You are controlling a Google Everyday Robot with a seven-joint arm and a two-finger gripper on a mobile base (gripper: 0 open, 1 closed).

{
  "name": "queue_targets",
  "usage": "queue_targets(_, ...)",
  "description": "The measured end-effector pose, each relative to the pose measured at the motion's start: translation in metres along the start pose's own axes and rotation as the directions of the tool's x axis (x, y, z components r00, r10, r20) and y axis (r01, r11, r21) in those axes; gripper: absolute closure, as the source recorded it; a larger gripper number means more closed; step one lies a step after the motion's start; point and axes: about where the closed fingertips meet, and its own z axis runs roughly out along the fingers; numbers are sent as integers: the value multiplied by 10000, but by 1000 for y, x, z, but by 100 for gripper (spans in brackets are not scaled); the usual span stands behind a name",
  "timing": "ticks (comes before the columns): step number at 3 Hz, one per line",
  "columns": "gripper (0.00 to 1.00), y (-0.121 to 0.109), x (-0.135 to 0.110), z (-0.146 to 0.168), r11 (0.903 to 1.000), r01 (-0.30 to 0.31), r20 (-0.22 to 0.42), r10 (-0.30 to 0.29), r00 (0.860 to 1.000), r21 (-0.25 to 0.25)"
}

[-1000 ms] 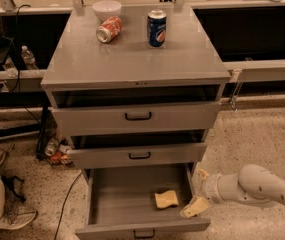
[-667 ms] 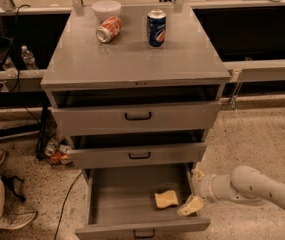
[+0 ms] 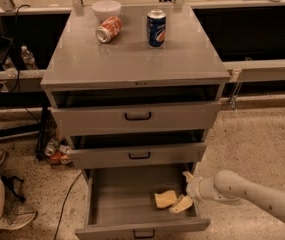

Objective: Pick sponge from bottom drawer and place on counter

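Note:
The robot's gripper should close on the sponge's near end point(image 3: 174, 197), the one toward the robot's arm, in the open bottom drawer.
The pale yellow sponge point(image 3: 165, 199) lies on the floor of the open bottom drawer point(image 3: 122, 199), right of the middle. My cream gripper point(image 3: 184, 190) reaches in from the right over the drawer's right side, just right of the sponge. Its fingers are spread, one up near the drawer's back right point(image 3: 187, 176) and one low beside the sponge point(image 3: 182, 204). It holds nothing. The grey counter point(image 3: 132, 59) is the cabinet top above.
On the counter stand a white bowl point(image 3: 106, 7), a tipped orange can point(image 3: 108, 29) and an upright blue can point(image 3: 156, 28). The top drawer point(image 3: 137, 116) and middle drawer point(image 3: 138, 155) are slightly open. Cans and cables lie on the floor at left point(image 3: 56, 151).
My gripper has moved a little left, closer to the sponge. The sponge has not moved.

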Motion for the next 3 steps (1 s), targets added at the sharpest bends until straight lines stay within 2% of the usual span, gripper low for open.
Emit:
queue_targets(2, 0, -20, 31, 80, 9983, -550, 468, 558, 9973, -179)
queue_targets(3, 0, -20, 31, 80, 9983, -550, 468, 558, 9973, -180)
